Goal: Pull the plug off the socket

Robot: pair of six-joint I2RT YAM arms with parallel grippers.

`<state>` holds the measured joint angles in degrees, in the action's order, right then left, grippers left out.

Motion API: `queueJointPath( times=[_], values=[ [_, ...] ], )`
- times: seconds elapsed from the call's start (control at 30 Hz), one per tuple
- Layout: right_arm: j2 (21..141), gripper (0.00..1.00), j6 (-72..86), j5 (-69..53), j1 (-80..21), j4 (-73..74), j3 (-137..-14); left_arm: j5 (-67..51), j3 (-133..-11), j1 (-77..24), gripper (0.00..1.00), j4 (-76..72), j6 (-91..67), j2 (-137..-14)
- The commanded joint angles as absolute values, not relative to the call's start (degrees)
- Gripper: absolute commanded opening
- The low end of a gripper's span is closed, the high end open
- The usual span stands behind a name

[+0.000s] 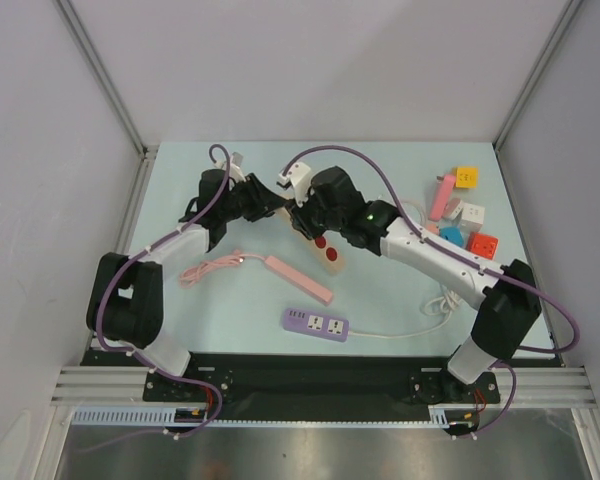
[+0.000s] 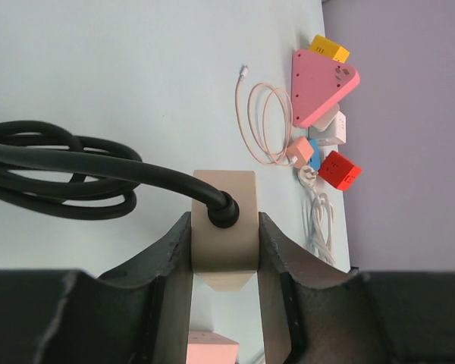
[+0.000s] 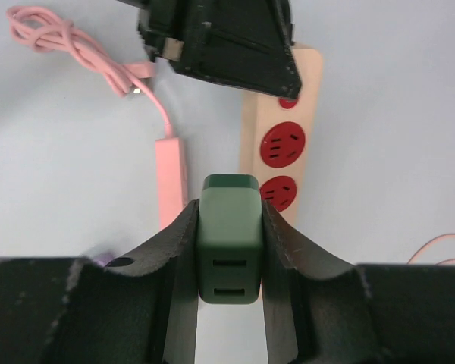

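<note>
My left gripper will let go of the beige power strip on the table (image 1: 314, 264), beside the pink power strip.
The socket is a beige power strip (image 1: 329, 254) with red outlets (image 3: 282, 144), held up above mid-table. My left gripper (image 2: 224, 224) is shut on its end, where a thick black cable (image 2: 98, 171) leaves it. The plug is a dark green adapter block (image 3: 229, 227). My right gripper (image 3: 229, 250) is shut on it, fingers on both its sides. The block sits just left of the strip's outlets and its prongs are hidden, so I cannot tell if it touches the strip. Seen from above, both grippers (image 1: 270, 205) (image 1: 306, 215) meet over the strip's far end.
A pink power strip (image 1: 300, 280) with a coiled pink cord (image 1: 205, 270) lies left of the beige one. A purple strip (image 1: 316, 323) lies nearer the front, with a white cord (image 1: 440, 300). Several coloured adapters (image 1: 465, 215) sit at the right.
</note>
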<state>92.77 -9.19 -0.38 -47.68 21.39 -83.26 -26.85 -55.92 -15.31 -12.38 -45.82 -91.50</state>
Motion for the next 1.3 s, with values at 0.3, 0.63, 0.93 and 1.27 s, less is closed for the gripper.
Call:
queueJointPath(
  times=[0.3,0.63,0.93,1.27],
  values=[
    [84.56,0.01,-12.58,-33.82,-20.85,19.88,-73.59,-31.64,-54.76,-14.15,0.00,-22.49,-47.55,-88.95],
    [81.38,0.05,-6.59,-30.42,2.00,11.33,-59.85,-33.13,-54.14,-13.71,0.00,-24.52,-48.69,-88.51],
    [87.36,0.04,-10.46,-24.61,16.08,17.84,-63.02,-34.19,-54.05,-13.10,0.00,-25.49,-49.66,-87.71],
    [93.77,0.18,-11.87,-22.58,16.96,19.16,-64.34,-35.24,-53.96,-12.92,0.00,-26.10,-50.19,-87.63]
  ],
)
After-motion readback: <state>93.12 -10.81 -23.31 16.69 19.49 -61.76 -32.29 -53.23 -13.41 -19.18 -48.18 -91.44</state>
